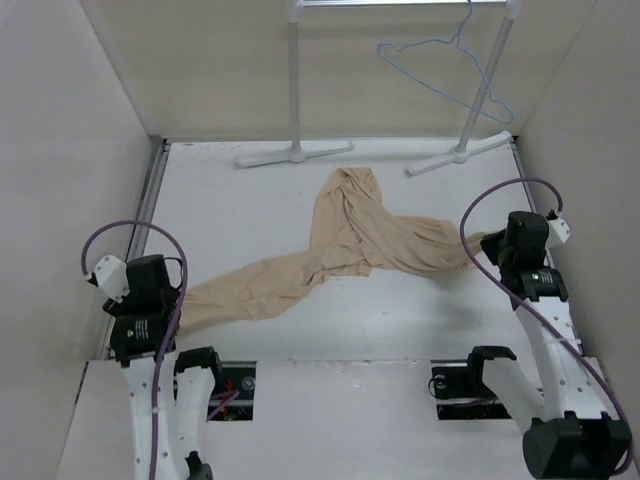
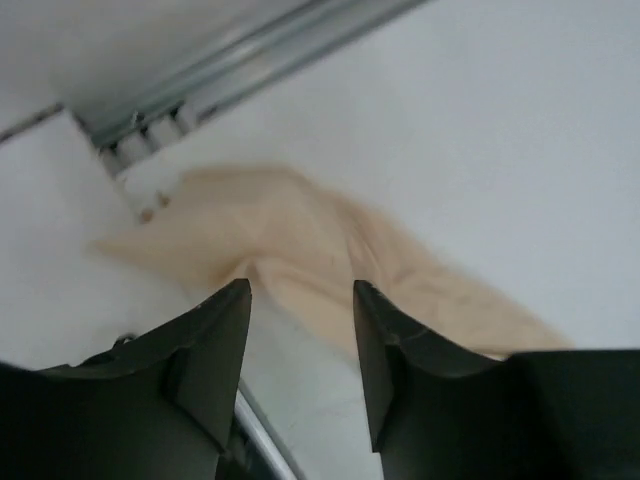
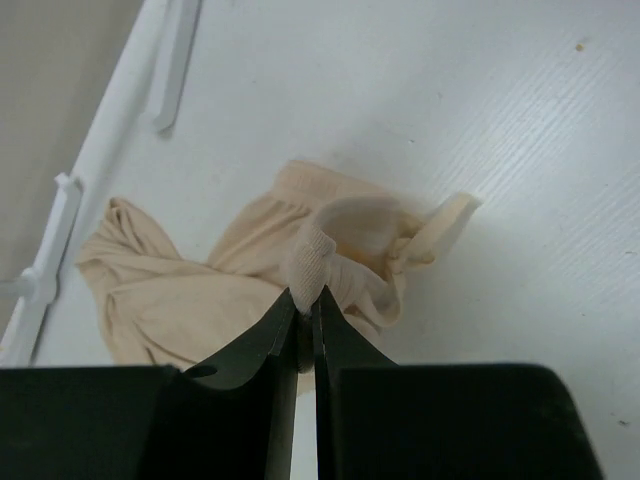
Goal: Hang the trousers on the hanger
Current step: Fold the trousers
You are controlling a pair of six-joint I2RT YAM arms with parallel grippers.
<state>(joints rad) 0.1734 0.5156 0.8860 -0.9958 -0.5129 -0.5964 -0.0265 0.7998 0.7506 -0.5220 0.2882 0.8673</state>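
My right gripper will let go of the bunched ribbed edge it pinches, then take the waist's near edge point(image 1: 453, 266) and spread it, as the trousers' waist end lies folded narrow.
The beige trousers point(image 1: 345, 235) lie crumpled across the table, one leg stretching toward the near left. The light-blue wire hanger point(image 1: 447, 62) hangs from the white rack at the back right, apart from the cloth. My left gripper point(image 2: 300, 290) is open just above the end of that leg point(image 2: 300, 235), with nothing between its fingers; the view is blurred. My right gripper point(image 3: 308, 300) is shut on a bunched, pale ribbed edge of the trousers point(image 3: 200, 290). From above, it point(image 1: 497, 248) sits at the cloth's right end.
The white garment rack stands at the back, with flat feet on the table point(image 1: 295, 152) point(image 1: 460, 153). A metal rail point(image 1: 150, 205) runs along the left edge. Beige walls close in the left, back and right sides.
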